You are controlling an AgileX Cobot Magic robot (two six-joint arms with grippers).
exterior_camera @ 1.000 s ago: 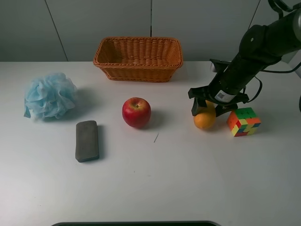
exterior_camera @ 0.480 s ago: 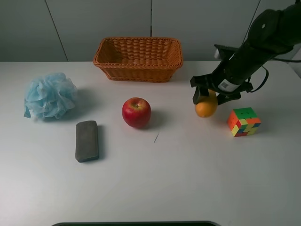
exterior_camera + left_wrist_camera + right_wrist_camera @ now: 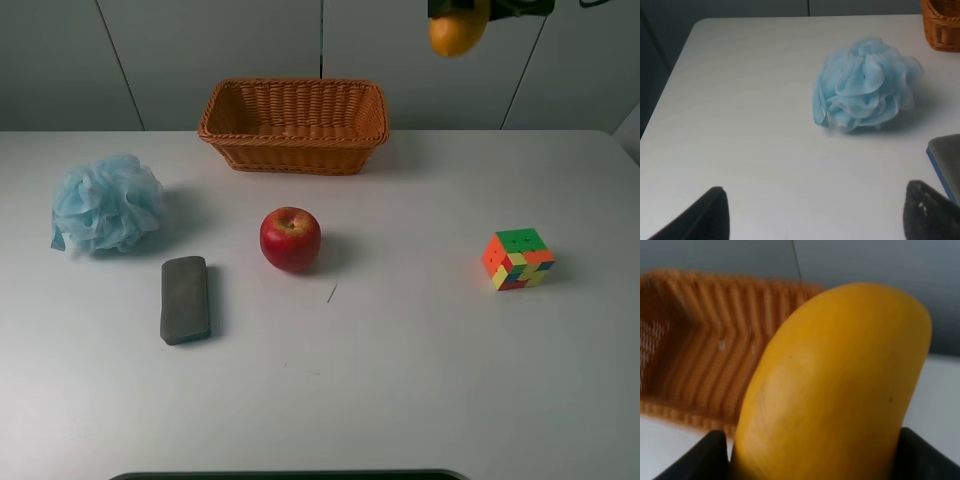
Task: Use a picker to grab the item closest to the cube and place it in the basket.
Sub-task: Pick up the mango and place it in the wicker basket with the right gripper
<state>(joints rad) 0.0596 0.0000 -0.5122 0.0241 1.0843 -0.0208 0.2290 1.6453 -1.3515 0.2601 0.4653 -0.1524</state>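
I will let the mango go from my right gripper on the middle of the wicker basket's bottom (image 3: 305, 118) (image 3: 751, 372).
My right gripper (image 3: 462, 8) is shut on a yellow-orange mango (image 3: 457, 32), held high at the top edge of the exterior view, right of and above the wicker basket (image 3: 293, 124). In the right wrist view the mango (image 3: 835, 385) fills the frame between the dark fingertips (image 3: 692, 455), with the basket (image 3: 695, 365) behind it. The multicoloured cube (image 3: 518, 258) stands alone on the table at the right. My left gripper (image 3: 815, 215) is open and empty, high over the table's left part.
A red apple (image 3: 290, 238) sits mid-table. A grey sponge block (image 3: 185, 298) and a light blue bath pouf (image 3: 103, 203) lie at the left; the pouf (image 3: 865, 90) also shows in the left wrist view, with the basket's corner (image 3: 942, 25).
My right gripper has lifted the mango from beside the cube, up and slightly back toward the basket, until the arm is almost out of the exterior view. Nothing else moved.
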